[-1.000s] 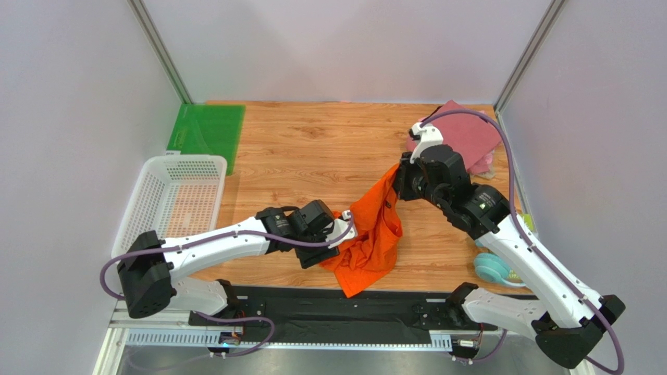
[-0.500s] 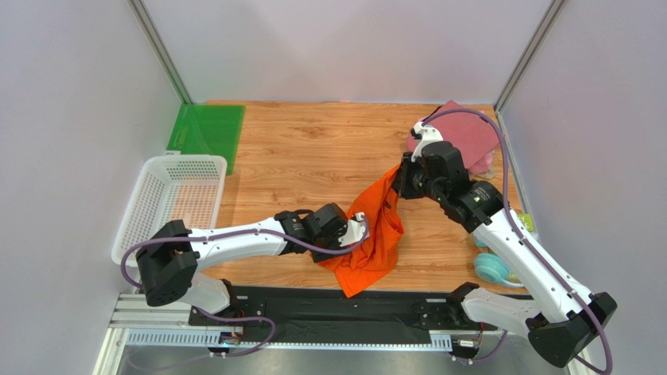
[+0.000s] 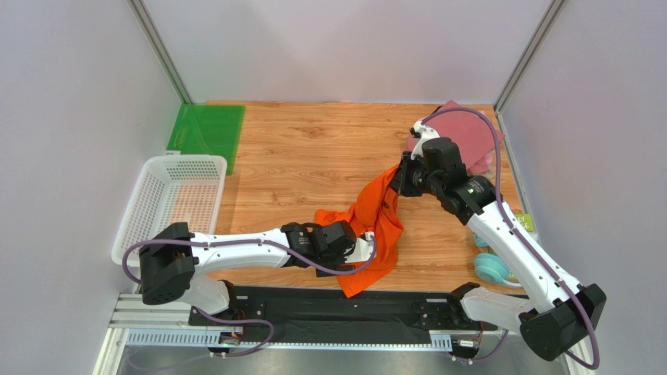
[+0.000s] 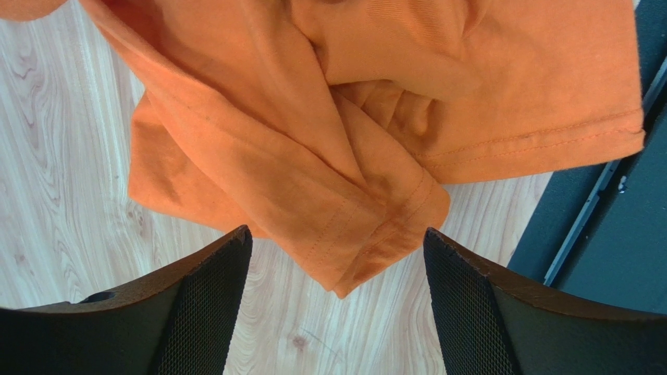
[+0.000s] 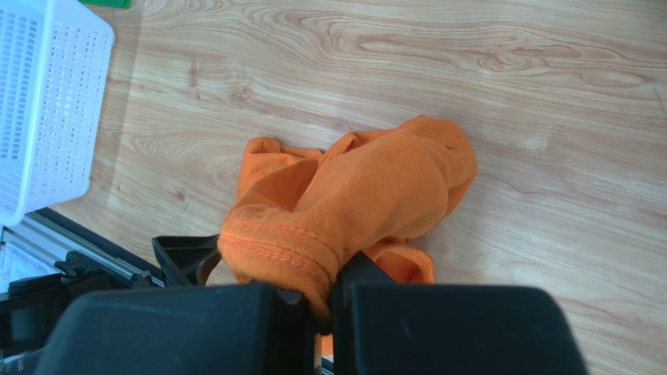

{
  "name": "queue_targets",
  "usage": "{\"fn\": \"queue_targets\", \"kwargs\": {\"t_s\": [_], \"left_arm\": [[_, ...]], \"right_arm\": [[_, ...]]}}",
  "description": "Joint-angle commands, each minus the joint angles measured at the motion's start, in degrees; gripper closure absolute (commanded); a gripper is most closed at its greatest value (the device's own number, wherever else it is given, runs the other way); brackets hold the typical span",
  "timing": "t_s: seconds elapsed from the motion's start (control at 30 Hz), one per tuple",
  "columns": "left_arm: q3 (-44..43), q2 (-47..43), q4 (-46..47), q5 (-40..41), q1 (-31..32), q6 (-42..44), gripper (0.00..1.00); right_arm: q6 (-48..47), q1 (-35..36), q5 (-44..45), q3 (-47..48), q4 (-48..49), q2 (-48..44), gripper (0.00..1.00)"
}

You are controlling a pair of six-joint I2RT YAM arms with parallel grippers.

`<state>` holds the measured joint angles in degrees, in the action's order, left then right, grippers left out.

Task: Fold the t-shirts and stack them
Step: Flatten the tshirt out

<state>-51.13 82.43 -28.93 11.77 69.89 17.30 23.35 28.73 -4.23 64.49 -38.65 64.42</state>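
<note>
I need to take the t-shirt's hemmed corner (image 4: pixel 342 254) with my left gripper and stretch it wide before folding, as the orange t-shirt hangs crumpled from my right gripper alone.
The bright orange t-shirt (image 3: pixel 374 226) hangs crumpled from my right gripper (image 3: pixel 398 178), which is shut on a ribbed edge of it (image 5: pixel 313 226) above the table's middle. Its lower part lies on the wood near the front edge. My left gripper (image 3: pixel 368 248) is open low over the shirt's near folds; in the left wrist view a hemmed corner (image 4: pixel 368 234) lies between the spread fingers (image 4: pixel 203 312) without touching them. A folded pink shirt (image 3: pixel 470 133) lies at the back right on a pale pink one (image 3: pixel 484 164).
A white mesh basket (image 3: pixel 168 203) stands at the left edge. A green plastic sheet (image 3: pixel 207 126) lies at the back left. A pale teal object (image 3: pixel 493 269) sits at the front right. A black rail (image 3: pixel 329 305) runs along the front edge.
My left gripper has moved right and toward the front edge, reaching the shirt's lower folds. The shirt's left part has come into view from under the left arm. The right gripper has barely moved.
</note>
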Motion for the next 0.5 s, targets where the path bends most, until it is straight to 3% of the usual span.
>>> {"fn": "queue_targets", "kwargs": {"t_s": [0.0, 0.47], "left_arm": [[-1.1, 0.8, 1.1, 0.8, 0.2, 1.0, 0.14], [-1.2, 6.0, 2.9, 0.2, 0.1, 0.2, 0.26]], "right_arm": [[0.9, -0.2, -2.0, 0.2, 3.2, -1.1, 1.00], [1.1, -0.4, -2.3, 0.4, 2.4, -2.5, 1.00]]}}
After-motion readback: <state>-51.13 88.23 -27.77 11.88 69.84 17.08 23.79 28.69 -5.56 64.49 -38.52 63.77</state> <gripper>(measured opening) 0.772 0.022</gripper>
